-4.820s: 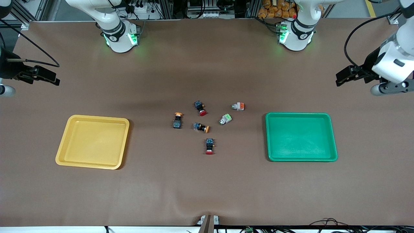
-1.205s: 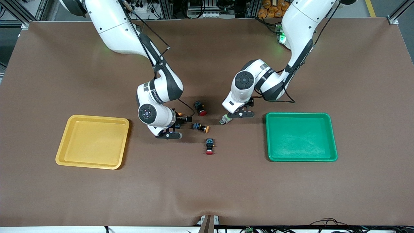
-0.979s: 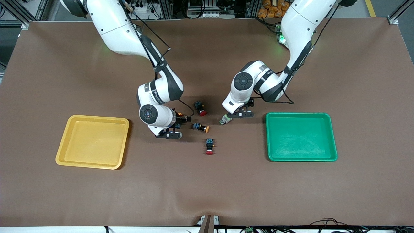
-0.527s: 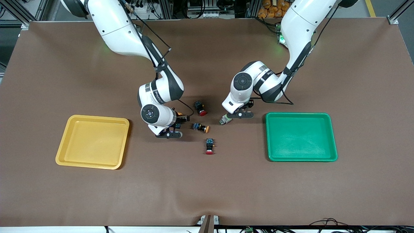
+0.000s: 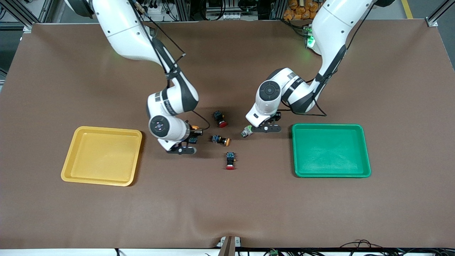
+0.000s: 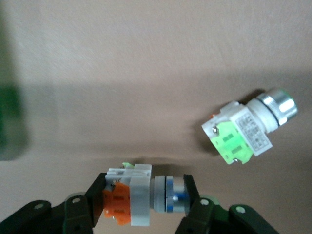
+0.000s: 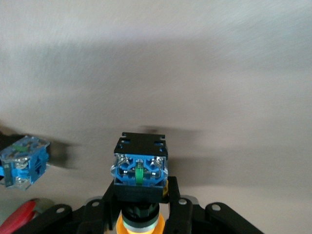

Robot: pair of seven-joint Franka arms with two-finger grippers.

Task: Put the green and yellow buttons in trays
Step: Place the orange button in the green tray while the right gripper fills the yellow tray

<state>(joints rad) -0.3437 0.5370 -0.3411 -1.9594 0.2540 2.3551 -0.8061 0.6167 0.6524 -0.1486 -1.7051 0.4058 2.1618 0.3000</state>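
Note:
Next, my left gripper releases the pale grey button with the orange block near the middle of the green tray (image 5: 336, 152). That button is still low over the table.
My right gripper (image 5: 182, 144) is shut on a yellow-capped black-blue button (image 7: 140, 168) and holds it low over the table between the yellow tray (image 5: 103, 156) and the other buttons. My left gripper (image 5: 265, 127) is shut on a pale grey button with an orange block (image 6: 139, 200), low over the table beside the green tray (image 5: 330, 151). A second pale grey button with a green block (image 5: 246, 132) lies on the table beside it and also shows in the left wrist view (image 6: 243, 134). A second yellow-capped button (image 5: 221, 140) lies at mid-table. Both trays hold nothing.
Two red-capped black-blue switches lie on the table: one (image 5: 220, 119) farther from the front camera than the loose yellow-capped button, one (image 5: 230, 160) nearer. A blue switch body (image 7: 24, 161) shows in the right wrist view.
Both arms came in from the table's ends and closed on a button each. In the last half second the right gripper shifted toward the yellow tray with its button; the left gripper moved slightly.

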